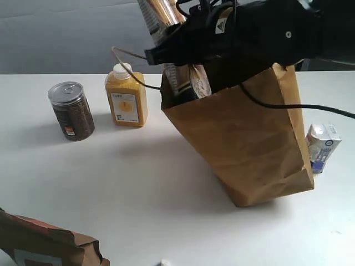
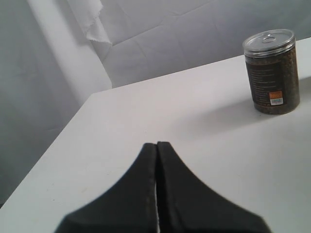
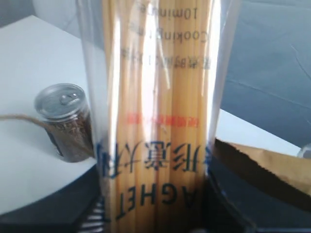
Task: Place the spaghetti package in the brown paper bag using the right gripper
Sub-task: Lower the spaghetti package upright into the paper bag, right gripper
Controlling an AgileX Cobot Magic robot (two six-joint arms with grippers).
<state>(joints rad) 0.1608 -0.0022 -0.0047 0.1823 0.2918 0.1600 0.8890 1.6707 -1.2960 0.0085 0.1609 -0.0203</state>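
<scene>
Next, my right gripper releases the spaghetti package inside the brown paper bag's opening [image 1: 226, 69], on the yellow juice bottle's side.
The spaghetti package [image 3: 155, 97], a clear pack of tan pasta with blue print, stands nearly upright between the jaws of my right gripper [image 3: 155, 199], which is shut on it. In the exterior view the right gripper [image 1: 172, 55] holds the spaghetti package [image 1: 163, 19] over the brown paper bag [image 1: 244, 138]. The pack's lower end with the gold emblem [image 1: 198, 83] sits inside the bag's mouth at its left side. One cord handle [image 1: 125, 58] loops out to the left. My left gripper [image 2: 156, 145] is shut and holds nothing, low over the white table.
A clear can of dark grains [image 1: 71, 111] and a yellow juice bottle [image 1: 126, 98] stand left of the bag. A small white carton [image 1: 323, 145] sits behind the bag's right side. A brown-and-orange pouch [image 1: 44, 244] lies at the front left corner.
</scene>
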